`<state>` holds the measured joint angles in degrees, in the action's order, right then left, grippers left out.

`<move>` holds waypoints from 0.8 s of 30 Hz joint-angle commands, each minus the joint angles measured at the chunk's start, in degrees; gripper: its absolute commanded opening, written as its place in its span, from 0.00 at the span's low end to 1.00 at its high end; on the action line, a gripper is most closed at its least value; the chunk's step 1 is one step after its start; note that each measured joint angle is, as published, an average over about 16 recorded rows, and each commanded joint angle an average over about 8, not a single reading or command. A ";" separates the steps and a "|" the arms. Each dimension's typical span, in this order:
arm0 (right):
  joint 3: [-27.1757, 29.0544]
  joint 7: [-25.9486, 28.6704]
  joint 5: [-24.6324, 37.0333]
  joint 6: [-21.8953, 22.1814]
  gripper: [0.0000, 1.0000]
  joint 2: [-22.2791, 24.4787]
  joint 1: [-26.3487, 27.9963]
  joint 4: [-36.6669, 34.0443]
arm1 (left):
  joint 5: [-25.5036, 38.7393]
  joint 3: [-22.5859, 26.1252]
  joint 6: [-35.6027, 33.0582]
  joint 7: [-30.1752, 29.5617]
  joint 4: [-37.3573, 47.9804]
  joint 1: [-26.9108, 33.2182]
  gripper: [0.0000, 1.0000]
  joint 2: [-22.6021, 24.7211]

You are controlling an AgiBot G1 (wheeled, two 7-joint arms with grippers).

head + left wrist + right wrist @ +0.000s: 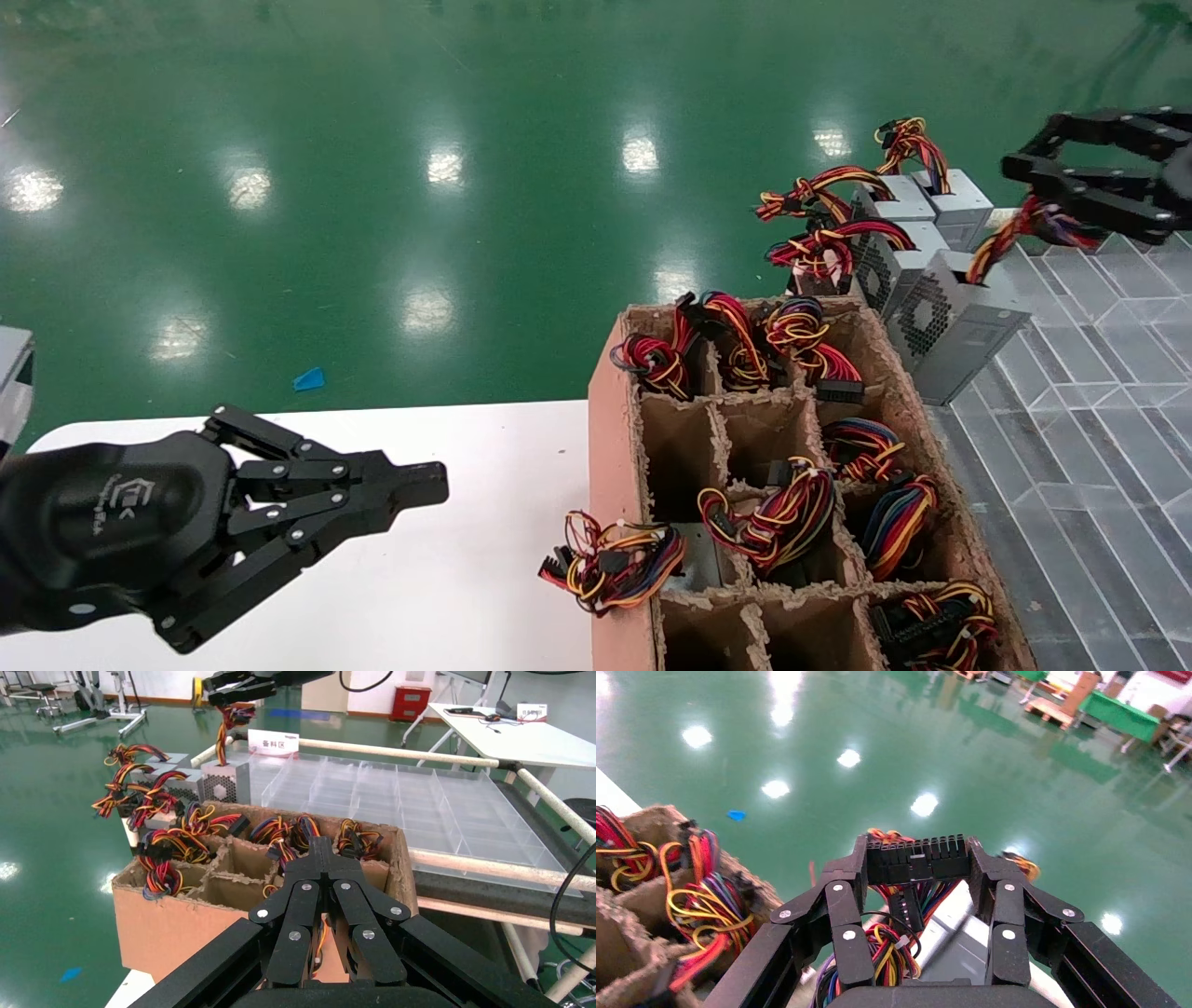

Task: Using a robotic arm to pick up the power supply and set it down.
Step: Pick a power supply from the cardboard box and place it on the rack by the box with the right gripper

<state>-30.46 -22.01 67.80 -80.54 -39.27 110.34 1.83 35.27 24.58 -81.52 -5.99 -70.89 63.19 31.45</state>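
Observation:
Next, my right gripper puts the power supply down between the cardboard box and the clear tray (946,380), ending the row.
My right gripper (1024,182) is high at the far right, shut on the black connector (916,859) at the end of a red, yellow and orange wire bundle (1001,238). The wires run taut down to the power supply (959,326), a silver-grey box with a diamond vent grille, tilted at the clear tray's corner. I cannot tell whether the box is off the surface. The left wrist view shows the box (225,780) and the right wrist view shows it below the jaws (968,945). My left gripper (428,485) is parked over the white table (484,596), shut and empty.
A cardboard box (615,391) with several compartments holding wire bundles stands in the middle. One bundle (610,559) hangs over its left wall. More power supplies (894,252) stand in a row behind it. A clear divided tray (1099,391) lies on the right.

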 commanded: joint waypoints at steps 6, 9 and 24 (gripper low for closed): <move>0.23 -1.02 -0.37 0.16 0.00 -2.44 -1.59 -0.99 | 0.00 0.00 0.00 0.00 0.00 0.00 0.00 0.00; 0.21 -1.31 -0.35 0.38 0.00 -3.13 -2.05 -1.19 | 0.00 0.00 0.00 0.00 0.00 0.00 0.00 0.00; -0.40 -2.26 0.53 1.03 1.00 -3.86 -2.25 -1.25 | 0.00 0.00 0.00 0.00 0.00 0.00 0.00 0.00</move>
<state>-30.83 -24.17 68.29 -79.62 -43.06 108.12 0.56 35.27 24.58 -81.52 -5.99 -70.89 63.19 31.45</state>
